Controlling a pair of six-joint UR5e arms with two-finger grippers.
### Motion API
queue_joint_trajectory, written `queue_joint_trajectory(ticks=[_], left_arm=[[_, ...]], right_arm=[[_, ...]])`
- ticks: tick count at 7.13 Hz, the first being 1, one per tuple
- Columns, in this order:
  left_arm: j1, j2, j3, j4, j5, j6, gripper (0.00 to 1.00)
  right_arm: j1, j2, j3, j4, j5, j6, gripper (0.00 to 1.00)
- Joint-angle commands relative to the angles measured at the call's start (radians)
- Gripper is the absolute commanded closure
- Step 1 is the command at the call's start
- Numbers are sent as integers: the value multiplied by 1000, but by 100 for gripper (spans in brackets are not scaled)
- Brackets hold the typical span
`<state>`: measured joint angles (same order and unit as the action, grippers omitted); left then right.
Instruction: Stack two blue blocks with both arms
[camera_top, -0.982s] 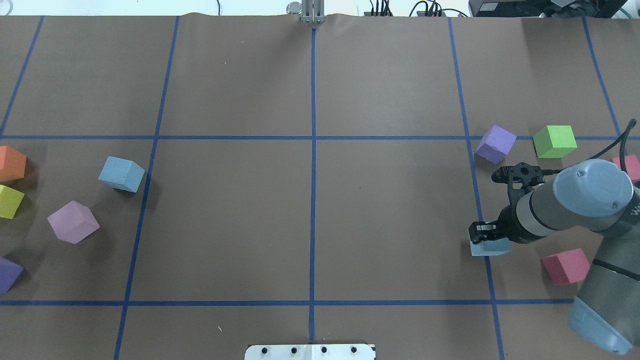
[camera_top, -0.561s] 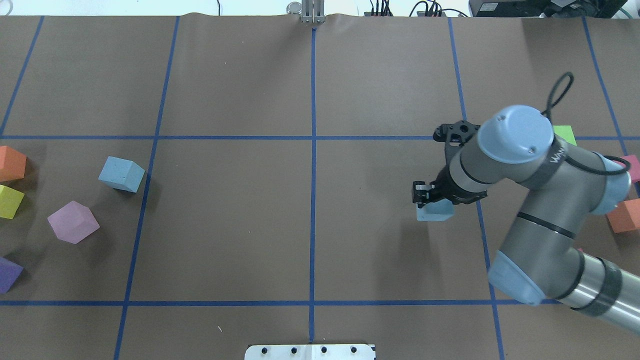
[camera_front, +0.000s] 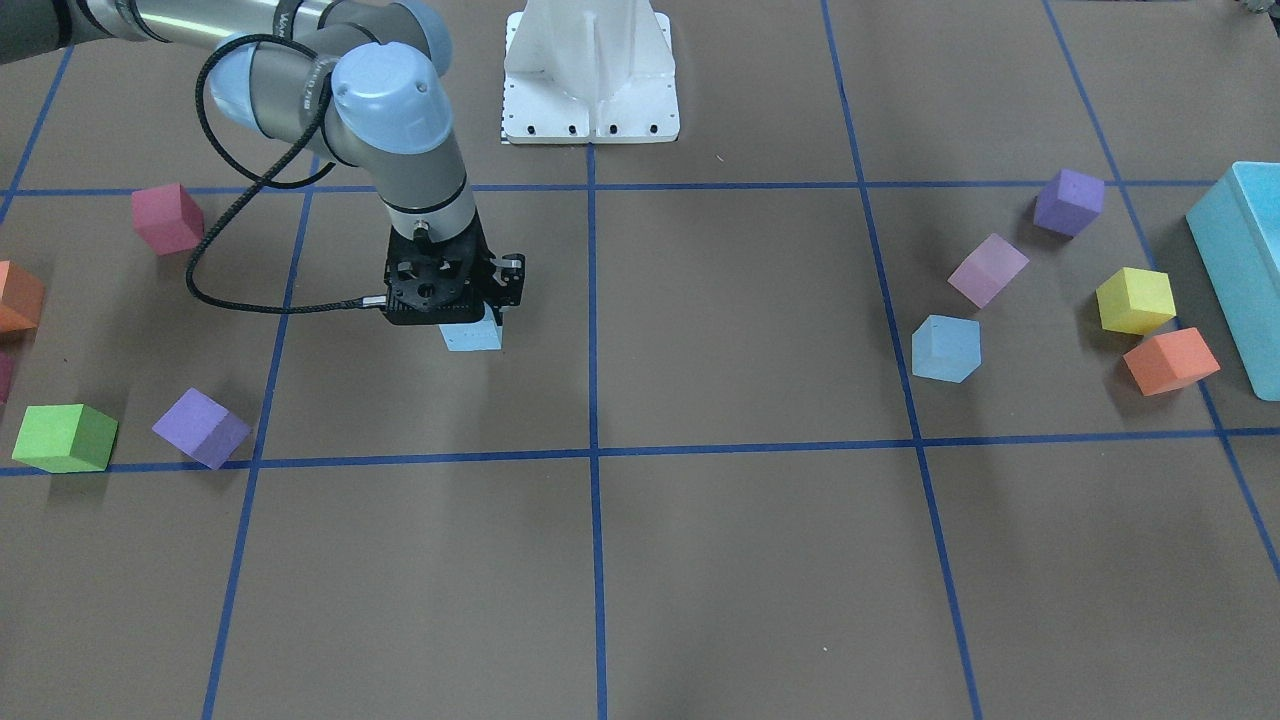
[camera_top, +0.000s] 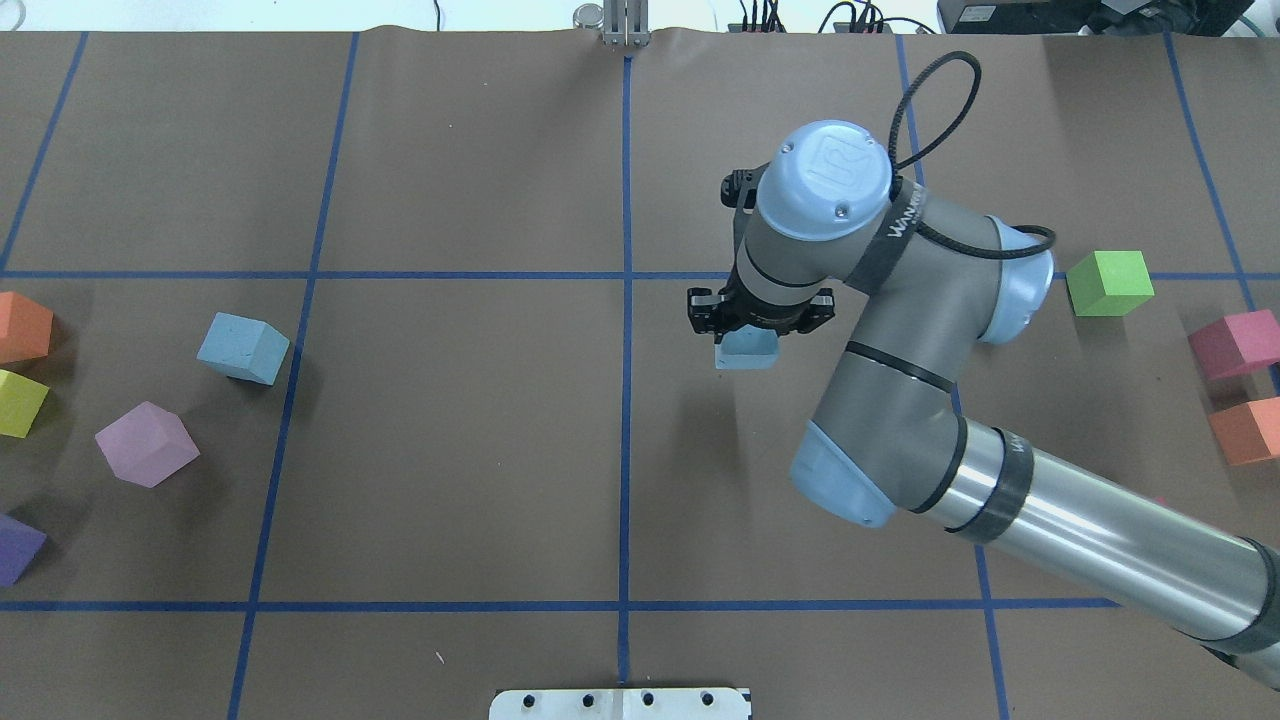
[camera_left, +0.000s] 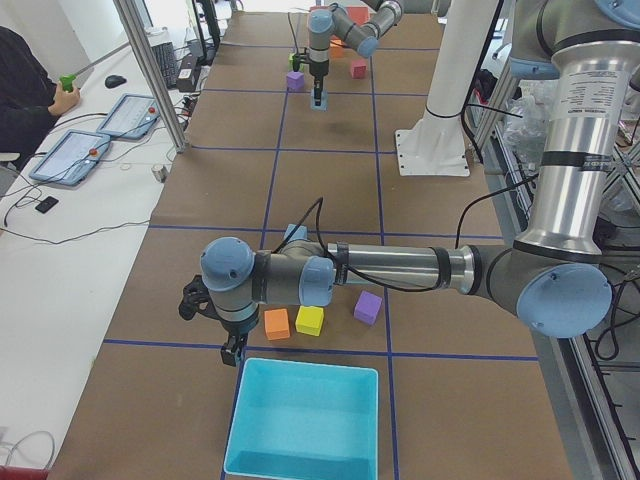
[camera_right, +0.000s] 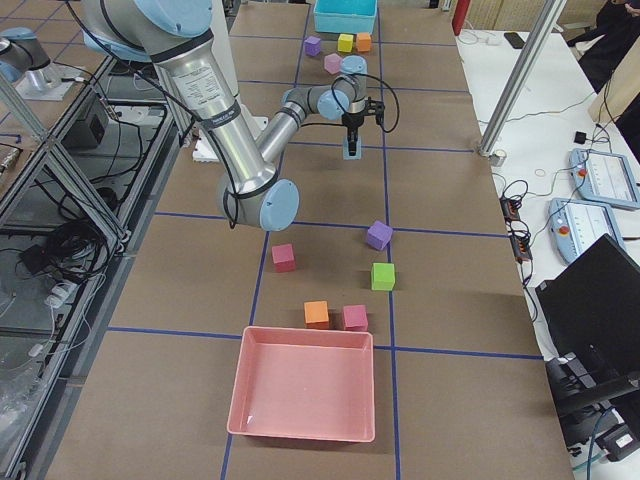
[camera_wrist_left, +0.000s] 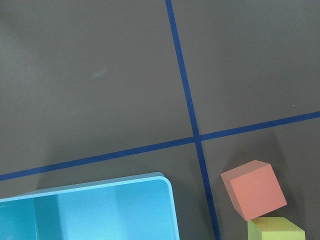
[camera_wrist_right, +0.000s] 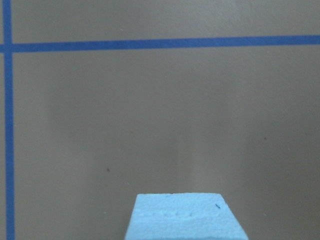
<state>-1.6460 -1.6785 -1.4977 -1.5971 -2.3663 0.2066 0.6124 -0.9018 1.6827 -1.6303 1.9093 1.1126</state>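
Next, my right gripper releases the light blue block on the blue centre line (camera_front: 591, 370) (camera_wrist_right: 10, 150) between its two crossings.
My right gripper (camera_top: 748, 334) is shut on a light blue block (camera_top: 745, 353) and holds it a little above the table, just right of the centre line. The gripper (camera_front: 468, 318) and block (camera_front: 472, 336) also show in the front-facing view. The block fills the bottom of the right wrist view (camera_wrist_right: 185, 217). The other blue block (camera_top: 243, 347) lies on the table at the left, but at the right in the front-facing view (camera_front: 945, 349). My left gripper (camera_left: 232, 350) shows only in the exterior left view, beside the turquoise box; I cannot tell whether it is open or shut.
A turquoise box (camera_front: 1240, 270) stands at the left end, with orange (camera_front: 1170, 361), yellow (camera_front: 1134, 299), pink (camera_front: 987, 270) and purple (camera_front: 1068, 201) cubes near it. Green (camera_top: 1108, 283), pink (camera_top: 1235, 343) and orange (camera_top: 1245, 431) cubes lie at the right. A pink tray (camera_right: 305, 385) stands at the right end.
My right arm has carried the blue block from the right part of the table leftward and farther out, to just right of the centre line. The other blue block has not moved.
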Motion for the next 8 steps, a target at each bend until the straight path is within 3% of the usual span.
queue_joint_trajectory(ticks=[1, 3, 6, 8], left_arm=[[0, 0, 0, 0, -1, -3, 2], [0, 0, 2, 2, -1, -3, 2], [0, 0, 5, 2, -1, -3, 2], [0, 0, 5, 2, -1, -3, 2]], right_arm=[[-46, 104, -122, 0, -99, -57, 43], [-86, 127, -147, 1, -163, -92, 43], [-105, 234, -265, 6, -173, -77, 43], [-102, 236, -345, 123, -161, 8, 43]])
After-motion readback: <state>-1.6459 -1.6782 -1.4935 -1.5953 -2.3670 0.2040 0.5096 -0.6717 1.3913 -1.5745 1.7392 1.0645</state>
